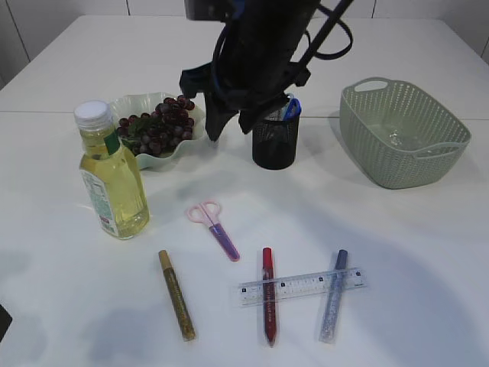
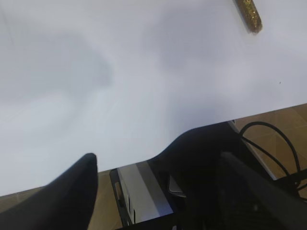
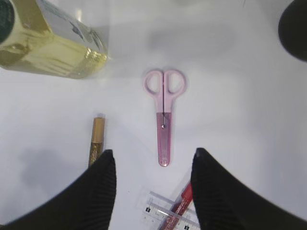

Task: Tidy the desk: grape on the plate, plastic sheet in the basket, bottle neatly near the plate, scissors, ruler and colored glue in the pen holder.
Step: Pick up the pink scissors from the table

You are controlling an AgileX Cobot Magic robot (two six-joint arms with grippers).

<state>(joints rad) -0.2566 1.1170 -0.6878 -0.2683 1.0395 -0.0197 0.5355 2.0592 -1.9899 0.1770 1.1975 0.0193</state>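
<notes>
Next, my right gripper closes on the pink scissors at the joint [image 1: 213, 225] [image 3: 163, 116] between their handles and blades, near the small screw of the scissors.
The pink scissors [image 1: 214, 223] [image 3: 164, 115] lie flat on the white table. My right gripper [image 1: 229, 126] [image 3: 154, 155] hangs open and empty above them, and the blade tip lies well below its fingers. Purple grapes [image 1: 160, 126] rest on the pale green plate [image 1: 126, 103]. Upright to the left of the scissors stands the bottle [image 1: 111, 172] [image 3: 48, 48] of yellow liquid. Gold glue [image 1: 176, 294] [image 3: 97, 141] [image 2: 248, 14], red glue [image 1: 268, 294] [image 3: 180, 206] and blue glue [image 1: 333, 294] lie near the front. The clear ruler [image 1: 302, 287] [image 3: 168, 211] lies across the red and blue ones. My left gripper [image 2: 156, 160] is open and empty over the table's front edge.
The black mesh pen holder [image 1: 275, 138] [image 3: 295, 28] stands behind the scissors with a blue item [image 1: 291, 109] in it. A green basket [image 1: 359, 126] at the back right holds something clear [image 1: 397, 138]. The right arm hides part of the pen holder's rim.
</notes>
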